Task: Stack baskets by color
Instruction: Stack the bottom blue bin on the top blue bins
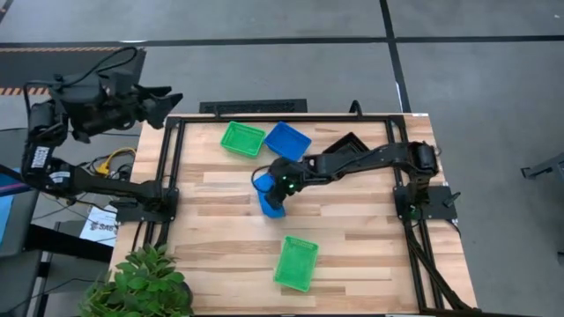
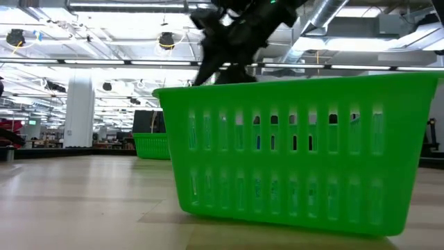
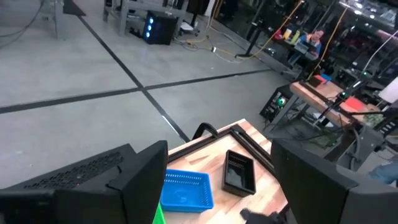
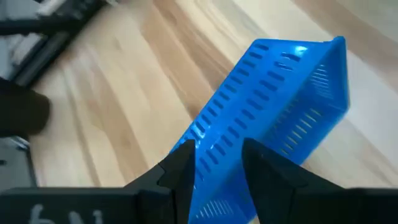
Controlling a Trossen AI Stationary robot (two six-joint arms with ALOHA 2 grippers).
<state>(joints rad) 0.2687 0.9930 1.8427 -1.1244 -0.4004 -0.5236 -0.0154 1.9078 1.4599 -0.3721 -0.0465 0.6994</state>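
Note:
The blue basket is tilted with its slotted long side up, so next my right gripper sets it on its base, then grasps the basket's rim (image 4: 296, 89) for stacking.
My right gripper (image 1: 277, 188) reaches to the table's middle and is shut on a blue basket (image 1: 269, 199), which shows tilted in the right wrist view (image 4: 273, 112). A second blue basket (image 1: 288, 141) and a green basket (image 1: 242, 138) sit side by side on their bases at the far side. A black basket (image 1: 349, 143) lies partly under my right arm. Another green basket (image 1: 296, 262) stands near the front edge and fills the low view (image 2: 291, 153). My left gripper (image 1: 166, 95) hangs open beyond the table's far left corner, with nothing between its fingers (image 3: 143, 180). My right gripper pinches the blue basket between its two fingers (image 4: 180, 171) at the end nearest the wrist, on the slotted long wall (image 4: 217, 165). The fingers slant down from the table's right. The basket is tilted, its long wall turned up. I cannot tell whether its far end touches the table.
A leafy plant (image 1: 141, 286) stands at the near left corner. A black frame (image 1: 172, 167) runs along the table's left, far and right sides. Bare wood lies left of the held basket and along the front right.

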